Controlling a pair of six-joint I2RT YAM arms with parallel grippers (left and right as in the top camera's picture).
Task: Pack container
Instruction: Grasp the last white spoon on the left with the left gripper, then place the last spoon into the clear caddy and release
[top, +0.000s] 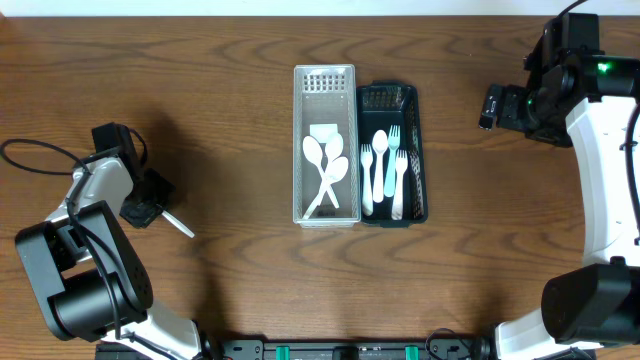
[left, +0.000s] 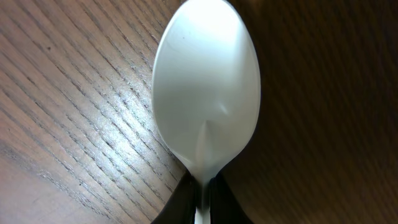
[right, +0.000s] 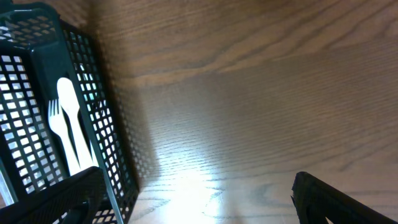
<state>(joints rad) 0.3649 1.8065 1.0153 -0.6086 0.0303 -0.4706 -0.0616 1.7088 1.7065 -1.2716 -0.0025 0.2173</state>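
Observation:
My left gripper is to let go of the white plastic spoon on top of the white spoons in the clear white basket (top: 312, 171).
My left gripper (top: 148, 205) is shut on a white plastic spoon (top: 180, 224) at the left of the table, well away from the baskets. In the left wrist view the fingers (left: 202, 194) pinch the spoon's neck and its bowl (left: 205, 87) points away over the wood. A clear white basket (top: 297, 150) at the table's middle holds white spoons (top: 325, 168). A dark green basket (top: 421, 150) touching its right side holds white forks (top: 385, 170). My right gripper (top: 488, 106) is open and empty at the upper right, right of the green basket (right: 106, 130); it also shows in the right wrist view (right: 193, 205).
Bare brown wood lies between my left gripper and the baskets. In the right wrist view the forks (right: 67, 127) show through the green mesh at the left. A black cable (top: 40, 150) loops by the left arm.

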